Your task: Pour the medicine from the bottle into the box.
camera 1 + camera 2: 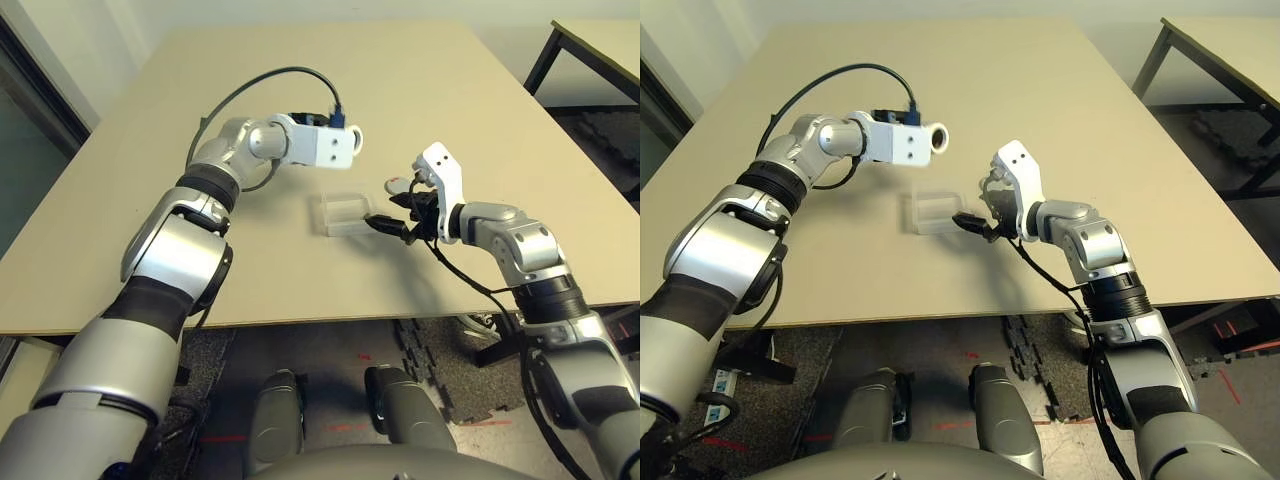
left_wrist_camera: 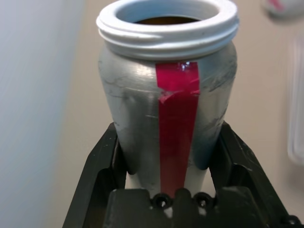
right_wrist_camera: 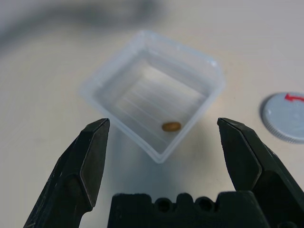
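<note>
Next, my left gripper sets the bottle down on the bare table, on the other side of the box from the grey cap (image 1: 260, 193).
The bottle (image 2: 166, 95) is silver-grey with a red strip down its side, and its white threaded mouth is uncapped. My left gripper (image 2: 167, 127) is shut on its body. In the head views the bottle (image 1: 352, 142) hangs tipped on its side above the table, just behind and left of the box (image 1: 345, 195). The box (image 3: 111, 64) is a small clear tray with the medicine (image 3: 171, 126), one brownish pill, lying inside. My right gripper (image 3: 162, 122) stands open at the box's near right corner, holding nothing.
The loose grey cap (image 3: 285, 116) with a red mark lies on the table right of the box, beside my right gripper (image 1: 385, 222). The tan table (image 1: 450, 80) is bare beyond. A second table (image 1: 600, 45) stands at the far right.
</note>
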